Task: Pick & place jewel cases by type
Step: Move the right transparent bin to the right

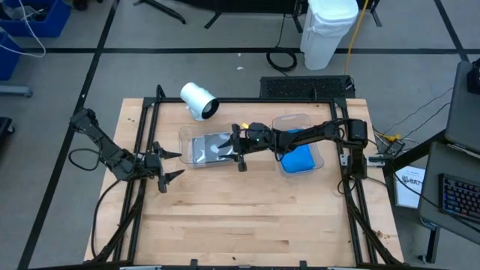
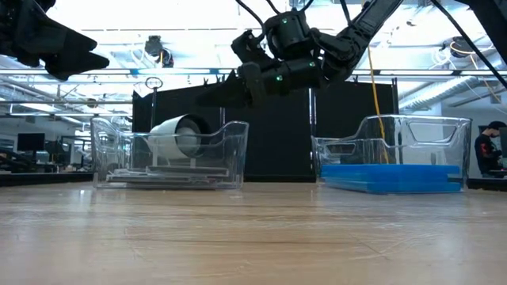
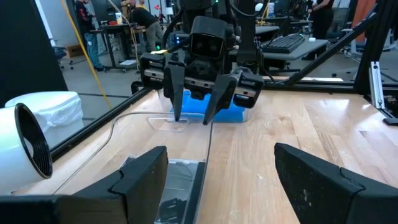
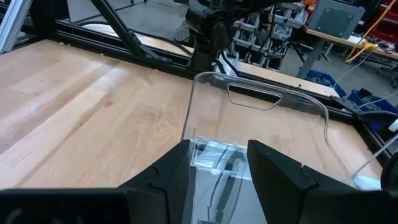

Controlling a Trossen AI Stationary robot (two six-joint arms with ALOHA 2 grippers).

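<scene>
The clear tray with the blue jewel cases is next for my right gripper, which should go there and close over the top of the blue stack [image 1: 295, 158].
Dark grey and clear jewel cases [image 1: 210, 148] lie flat in a stack on the bottom of the left clear tray [image 2: 238, 150]. Blue jewel cases [image 1: 298, 159] lie stacked flat in the right clear tray [image 2: 459, 142]. My right gripper [image 1: 238, 148] hangs open above the right end of the left tray, well clear of its rim. In its wrist view the grey cases [image 4: 214, 162] show through the gap between its fingers, which hold nothing. My left gripper [image 1: 171, 165] waits open near the table's left side, beside the left tray.
A white cylinder [image 1: 199, 100] lies on its side behind the left tray. Black frame rails [image 1: 142, 142] run along the table's left, right and far edges. Bare wood [image 1: 247, 217] stretches across the near half. People stand in the room beyond [image 3: 140, 18].
</scene>
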